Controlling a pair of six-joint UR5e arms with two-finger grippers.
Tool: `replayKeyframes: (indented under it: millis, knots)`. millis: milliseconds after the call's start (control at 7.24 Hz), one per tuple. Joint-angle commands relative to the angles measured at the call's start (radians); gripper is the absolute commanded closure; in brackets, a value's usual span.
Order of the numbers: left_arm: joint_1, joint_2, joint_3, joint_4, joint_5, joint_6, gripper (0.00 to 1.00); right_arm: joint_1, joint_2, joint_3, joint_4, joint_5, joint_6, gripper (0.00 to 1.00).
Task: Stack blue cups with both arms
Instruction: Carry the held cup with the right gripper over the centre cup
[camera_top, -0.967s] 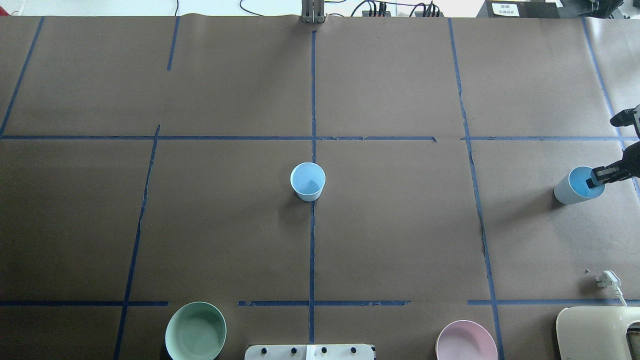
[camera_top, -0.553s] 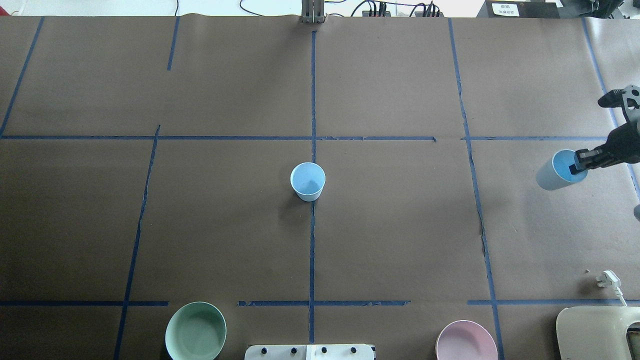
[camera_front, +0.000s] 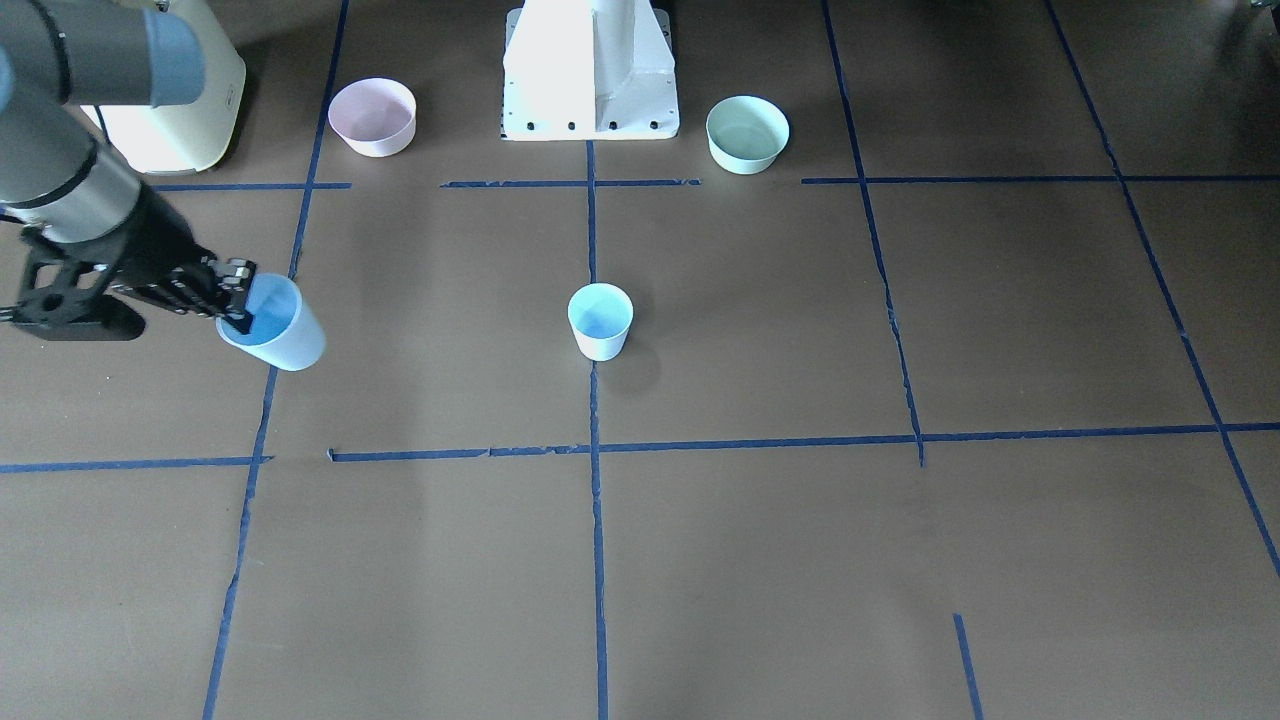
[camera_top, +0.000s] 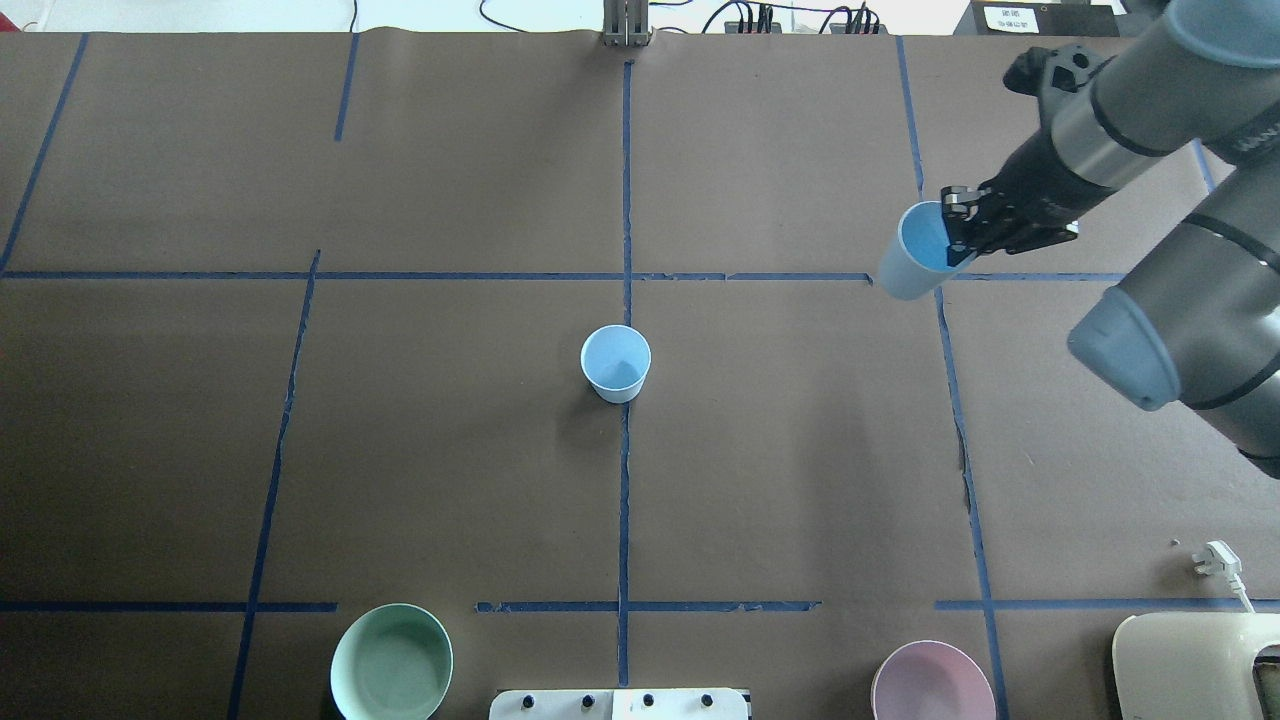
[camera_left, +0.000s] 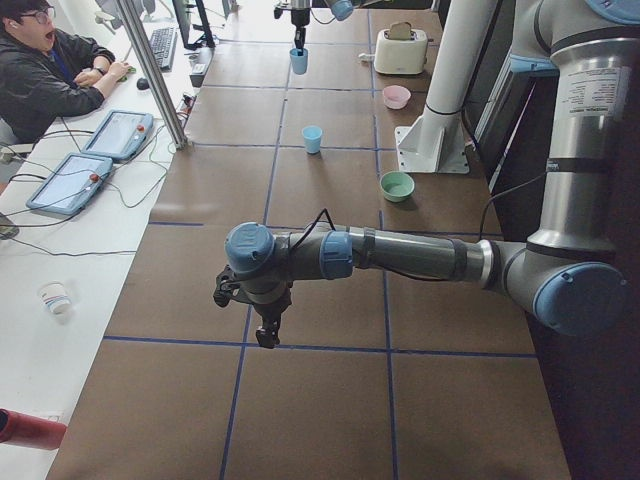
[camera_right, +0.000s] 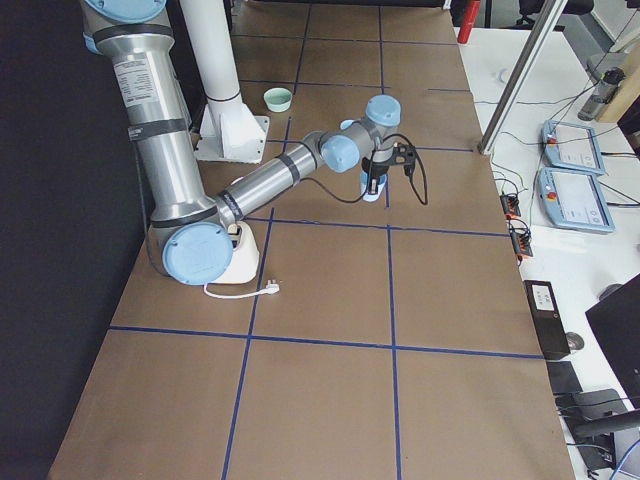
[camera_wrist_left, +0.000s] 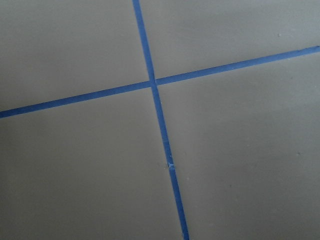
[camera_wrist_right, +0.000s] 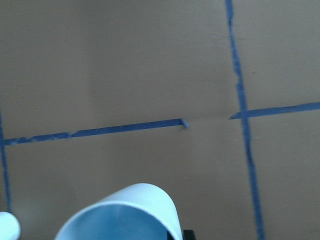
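Observation:
The held blue cup, now tilted above the table, will be let go by my right gripper inside the blue cup standing on the centre tape line (camera_front: 599, 317) (camera_wrist_right: 7, 227).
One blue cup (camera_top: 615, 362) stands upright at the table's centre on the middle tape line, between crossings; it also shows in the front view (camera_front: 600, 320). My right gripper (camera_top: 955, 238) is shut on the rim of the second blue cup (camera_top: 912, 255) and holds it tilted above the table, to the right of and beyond the standing cup. The front view shows the held cup (camera_front: 275, 328) at the gripper (camera_front: 236, 300). The right wrist view shows the held cup's rim (camera_wrist_right: 125, 215). My left gripper (camera_left: 266, 338) shows only in the exterior left view, low over bare table; I cannot tell if it is open.
A mint-green bowl (camera_top: 391, 662) and a pink bowl (camera_top: 932, 682) stand by the near edge, either side of the white pedestal (camera_front: 590, 70). A cream toaster (camera_top: 1195, 665) and white plug (camera_top: 1215, 560) are at the near right. A person (camera_left: 45, 75) sits beyond the table.
My right arm has carried the blue cup up off the table's right edge, leftward and farther away, towards the middle. The centre cup has not moved.

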Motion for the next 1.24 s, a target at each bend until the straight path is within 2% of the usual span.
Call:
replayKeyframes:
  millis: [0,138,415,553,1106]
  knots:
    - [-0.001,0.063,-0.005,-0.132,0.001,-0.075,0.00,-0.132,0.209,-0.002,-0.119,-0.079,0.214,1.00]
    - [-0.001,0.063,-0.005,-0.132,0.001,-0.077,0.00,-0.202,0.298,-0.026,-0.152,-0.150,0.298,1.00]
    - [-0.001,0.062,-0.005,-0.133,0.000,-0.080,0.00,-0.299,0.440,-0.158,-0.152,-0.237,0.397,1.00]
    - [-0.001,0.062,-0.005,-0.133,0.000,-0.082,0.00,-0.357,0.439,-0.177,-0.147,-0.304,0.420,1.00]
    - [-0.001,0.062,-0.005,-0.132,0.000,-0.083,0.00,-0.390,0.428,-0.225,-0.143,-0.334,0.419,1.00]
